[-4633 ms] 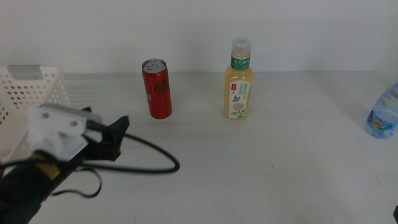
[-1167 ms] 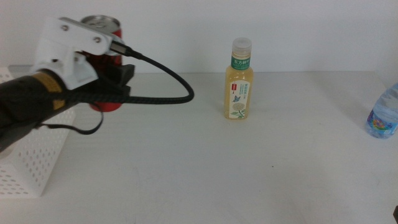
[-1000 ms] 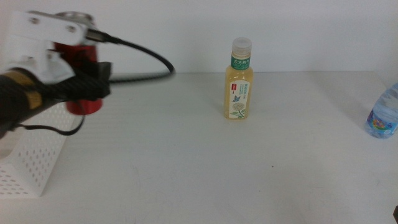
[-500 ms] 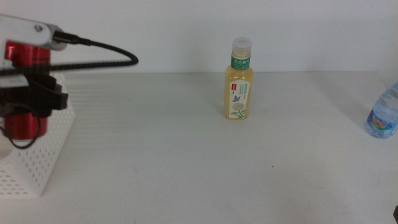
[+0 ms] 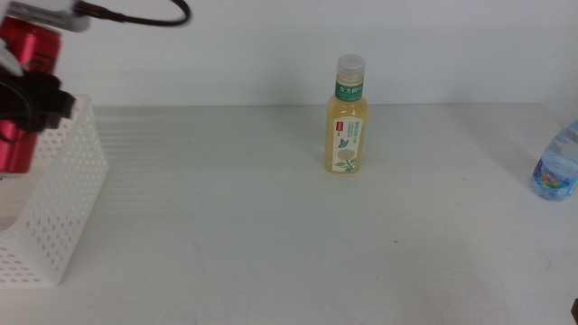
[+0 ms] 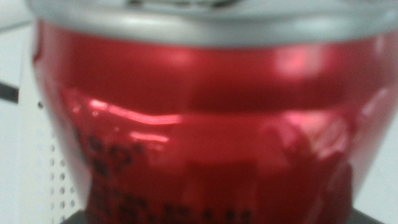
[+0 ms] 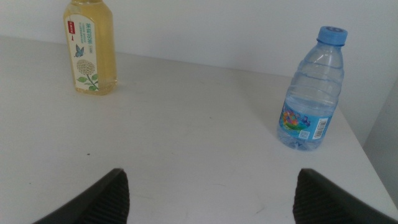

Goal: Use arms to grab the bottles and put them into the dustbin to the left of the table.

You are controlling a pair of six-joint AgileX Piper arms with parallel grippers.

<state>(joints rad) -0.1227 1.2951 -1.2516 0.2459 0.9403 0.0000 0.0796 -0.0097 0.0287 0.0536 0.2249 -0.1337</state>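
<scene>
I need to use my left gripper to let go of the red soda can inside the white dustbin [image 5: 20, 197], near its perforated side that faces the tea bottle.
My left gripper [image 5: 36, 97] is shut on the red soda can [image 5: 20, 99] and holds it above the white perforated dustbin [image 5: 56, 199] at the far left. The can fills the left wrist view [image 6: 205, 130], with the bin's holes beside it. The pale-yellow tea bottle [image 5: 348, 116] stands upright at the back middle of the table [image 5: 298, 226]; it also shows in the right wrist view [image 7: 91, 47]. The clear water bottle [image 5: 556, 164] with a blue cap stands at the right edge, also in the right wrist view [image 7: 311, 90]. My right gripper [image 7: 208, 193] is open and waits low at the right front.
A white wall runs behind the table. The table's right edge lies close beside the water bottle.
My left gripper has carried the red can from the back of the table leftward and up, over the dustbin. The two bottles and the right arm have not moved.
</scene>
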